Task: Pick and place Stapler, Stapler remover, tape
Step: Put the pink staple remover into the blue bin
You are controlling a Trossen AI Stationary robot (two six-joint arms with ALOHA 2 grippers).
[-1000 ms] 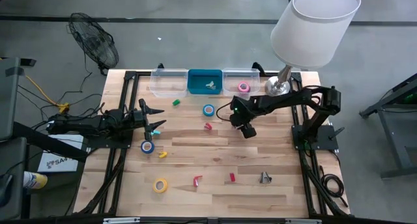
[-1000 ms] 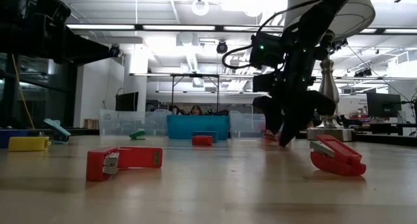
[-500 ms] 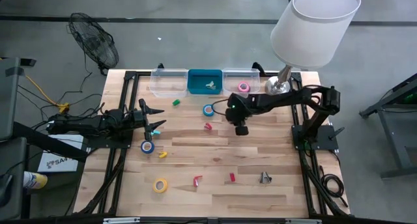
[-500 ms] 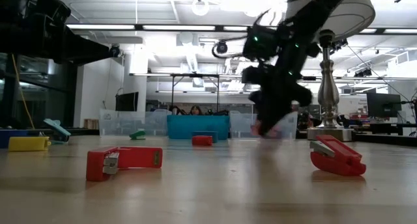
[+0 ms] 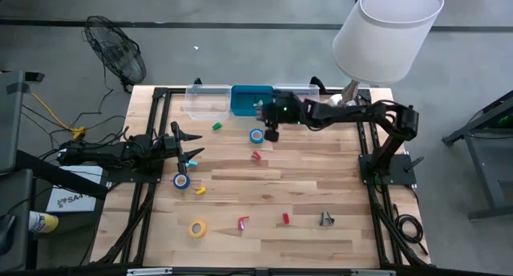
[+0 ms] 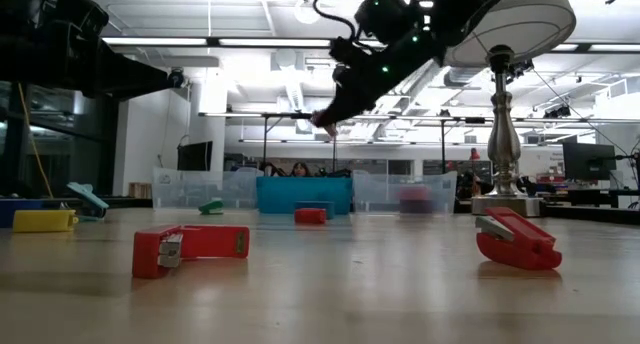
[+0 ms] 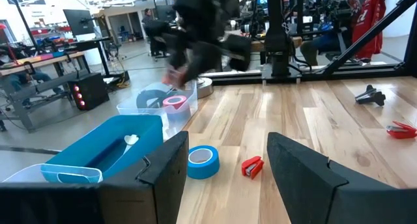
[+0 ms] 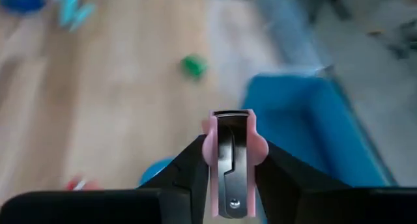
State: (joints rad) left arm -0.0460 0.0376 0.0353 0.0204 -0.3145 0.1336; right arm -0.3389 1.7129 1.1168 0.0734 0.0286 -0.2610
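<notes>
The robot's right gripper will release the pink staple remover inside the blue bin (image 5: 263, 105), toward the clear bin that is nearest the lamp.
My right gripper (image 5: 270, 123) hangs above the table's far side, beside the blue bin (image 5: 247, 99), and is shut on a small pink staple remover. The low view shows that gripper (image 6: 325, 124) raised high. A blue tape roll (image 5: 256, 135) lies flat on the table just under it. A pink tape roll (image 7: 174, 101) sits in the clear bin to the right of the blue one. Another blue roll (image 5: 181, 180) and a yellow roll (image 5: 197, 227) lie nearer. A dark staple remover (image 5: 326, 219) lies near the right front. My left gripper (image 7: 228, 165) waits open at the left edge. My right gripper pinches the pink staple remover between its two fingers, which lie on its two pink sides (image 8: 210, 146); its metal strip faces the wrist camera. The pink staple remover is lifted clear of the table, at the fingers' free ends (image 6: 322, 119), which slant downward.
Three bins line the far edge: clear (image 5: 205, 101), blue, clear (image 5: 293, 92). A lamp (image 5: 386, 27) stands at the far right corner. Red staplers (image 5: 243, 222) (image 5: 284, 218) (image 5: 256, 156), a green piece (image 5: 216, 127) and a yellow piece (image 5: 199, 190) lie scattered.
My right gripper has risen from the middle of the table and swung toward the far edge and the left, up to the blue bin, carrying the pink staple remover lifted clear.
</notes>
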